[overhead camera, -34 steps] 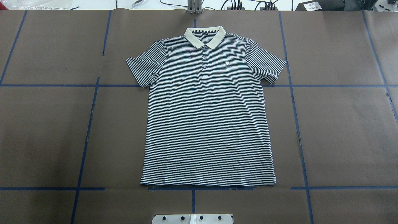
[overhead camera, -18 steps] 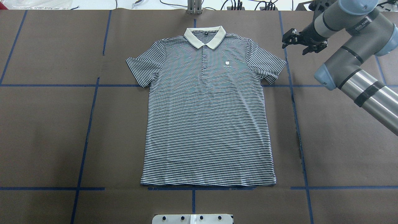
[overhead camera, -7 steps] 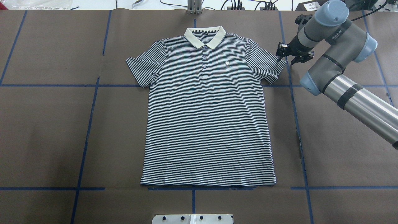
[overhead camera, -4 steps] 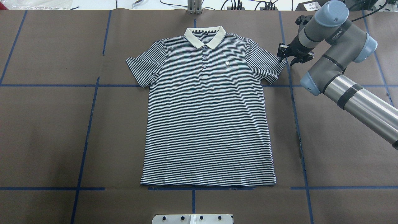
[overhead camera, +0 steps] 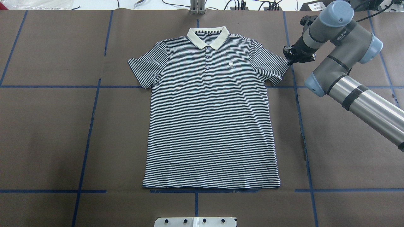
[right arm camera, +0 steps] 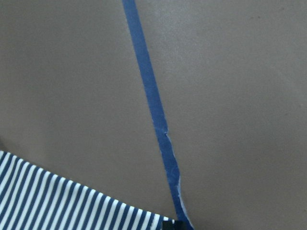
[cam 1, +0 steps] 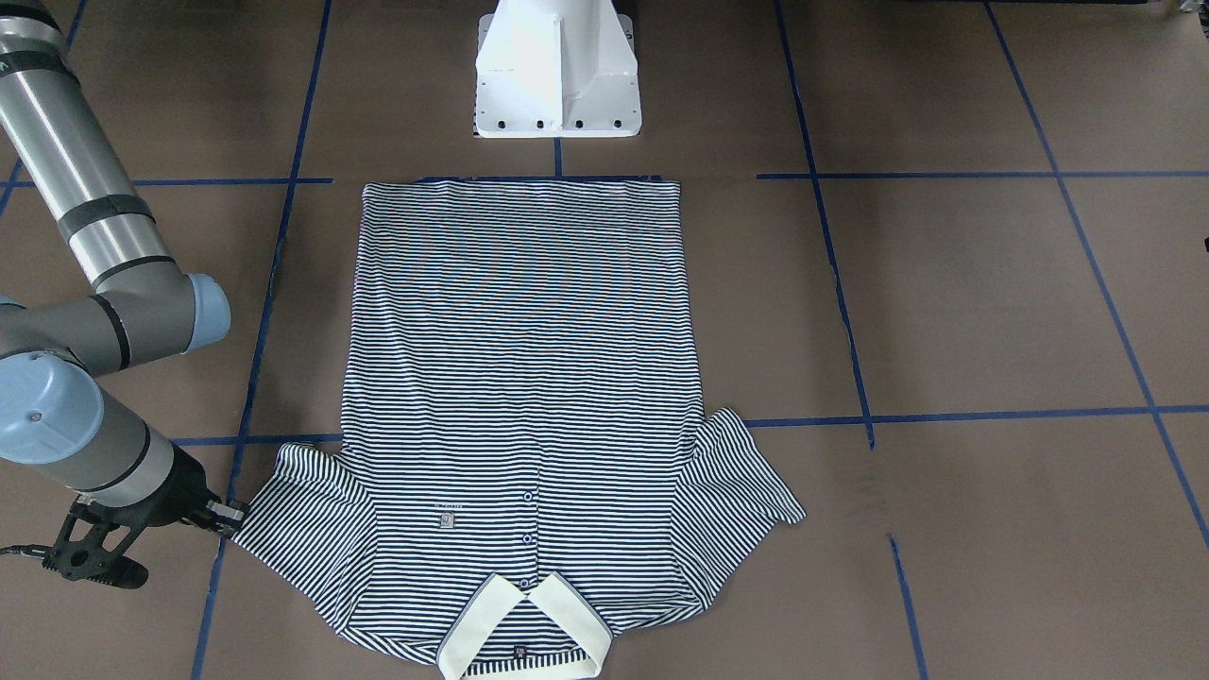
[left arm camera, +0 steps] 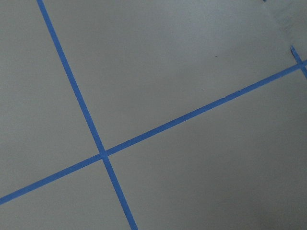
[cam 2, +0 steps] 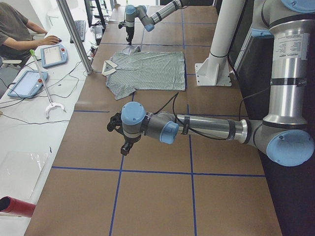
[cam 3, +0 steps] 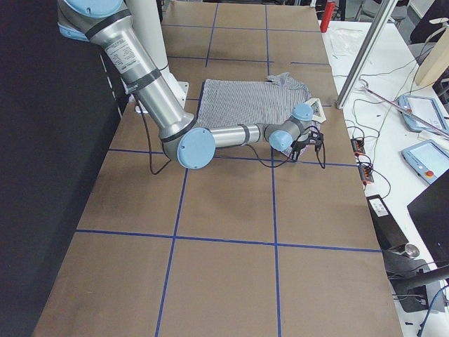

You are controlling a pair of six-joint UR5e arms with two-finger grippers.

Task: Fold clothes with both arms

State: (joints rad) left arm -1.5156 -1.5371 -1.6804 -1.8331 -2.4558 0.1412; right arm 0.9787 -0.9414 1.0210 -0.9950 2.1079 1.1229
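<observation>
Next, I let go of the sleeve tip with my right gripper on the small logo patch (cam 1: pixel 445 521) on the striped polo shirt's chest.
The striped polo shirt (overhead camera: pixel 210 119) lies flat and face up, collar (overhead camera: pixel 208 37) at the table's far side. It also shows in the front view (cam 1: pixel 519 359). My right gripper (overhead camera: pixel 288 60) is down at the tip of the shirt's right-hand sleeve (overhead camera: pixel 274 67), its jaws closed on the sleeve's edge. It also shows in the front view (cam 1: pixel 231 518). The right wrist view shows a striped corner (right arm camera: pixel 57 206) at its lower left. My left gripper (cam 2: pixel 124 147) shows only in the exterior left view, above bare table well away from the shirt. I cannot tell if it is open or shut.
The white pedestal base (cam 1: pixel 557 66) stands at the robot's edge, just behind the shirt's hem. Blue tape lines (overhead camera: pixel 88 135) cross the brown table cover. A seated operator (cam 2: pixel 15 29) and tablets (cam 2: pixel 54 55) are on the white bench beyond the collar side.
The right arm came in from the right and went down to the sleeve tip. Its open jaws have closed there in the last half second. The shirt has not moved.
</observation>
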